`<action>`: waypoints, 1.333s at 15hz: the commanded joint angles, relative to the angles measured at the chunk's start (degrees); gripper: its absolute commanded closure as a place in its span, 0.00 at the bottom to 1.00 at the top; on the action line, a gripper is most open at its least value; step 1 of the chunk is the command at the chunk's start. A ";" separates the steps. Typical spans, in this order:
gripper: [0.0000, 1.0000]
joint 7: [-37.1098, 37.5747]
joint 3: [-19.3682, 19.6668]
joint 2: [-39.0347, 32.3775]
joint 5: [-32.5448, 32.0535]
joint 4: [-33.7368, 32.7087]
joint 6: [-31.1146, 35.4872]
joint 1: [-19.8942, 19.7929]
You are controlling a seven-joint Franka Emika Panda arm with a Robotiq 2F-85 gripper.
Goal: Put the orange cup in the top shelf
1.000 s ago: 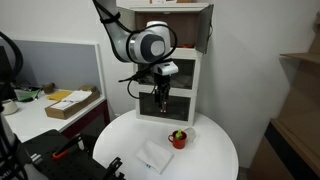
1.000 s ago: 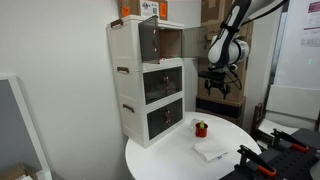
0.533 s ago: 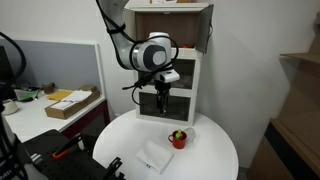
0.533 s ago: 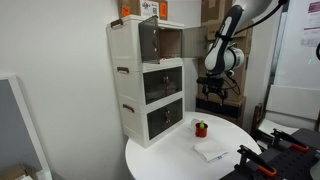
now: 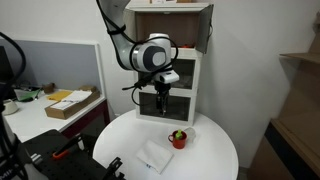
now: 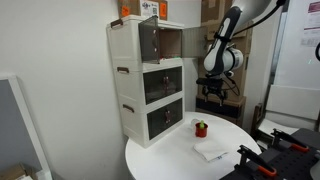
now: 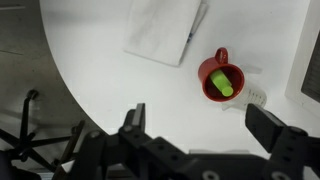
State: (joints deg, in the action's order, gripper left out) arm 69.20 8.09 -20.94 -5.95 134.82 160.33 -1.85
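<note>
I need to close my gripper on the red cup's rim (image 5: pixel 172 136) (image 7: pixel 203 75) next to its handle, on the side of the cup that is toward the folded white cloth.
The red cup (image 5: pixel 178 139) stands upright on the round white table (image 5: pixel 200 160), with greenish-yellow bits at its rim; it also shows in an exterior view (image 6: pixel 201 128) and in the wrist view (image 7: pixel 221 78). My gripper (image 5: pixel 162 104) (image 6: pixel 213 98) hangs open and empty above the table, up and to the side of the cup. In the wrist view its two fingers (image 7: pixel 205 118) are spread wide, the cup just beyond them. The top shelf (image 6: pixel 168 41) of the white cabinet has its door swung open; its brownish inside also shows in an exterior view (image 5: pixel 168 27).
A folded white cloth (image 5: pixel 155 156) lies on the table near the cup, also seen in the wrist view (image 7: pixel 165 27). The two lower glass-fronted compartments (image 6: pixel 165 102) are shut. A desk with a cardboard box (image 5: pixel 70 102) stands beside the table.
The arm has shifted slightly and the gripper has come a little lower toward the table; since half a second ago nothing has visibly moved.
</note>
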 commanded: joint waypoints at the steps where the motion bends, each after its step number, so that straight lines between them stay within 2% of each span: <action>1: 0.00 -2.00 1.88 -3.96 1.07 -1.84 2.92 2.80; 5: 0.00 -8.01 0.23 -11.24 3.01 -7.43 5.15 2.26; 10: 0.00 -15.55 -0.72 -19.92 9.20 -16.55 5.07 0.60; 20: 0.00 -20.20 -0.48 -34.16 16.44 -30.86 1.28 -0.42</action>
State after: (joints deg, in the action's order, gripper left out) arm 51.44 7.84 -50.64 7.96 109.61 163.84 -1.92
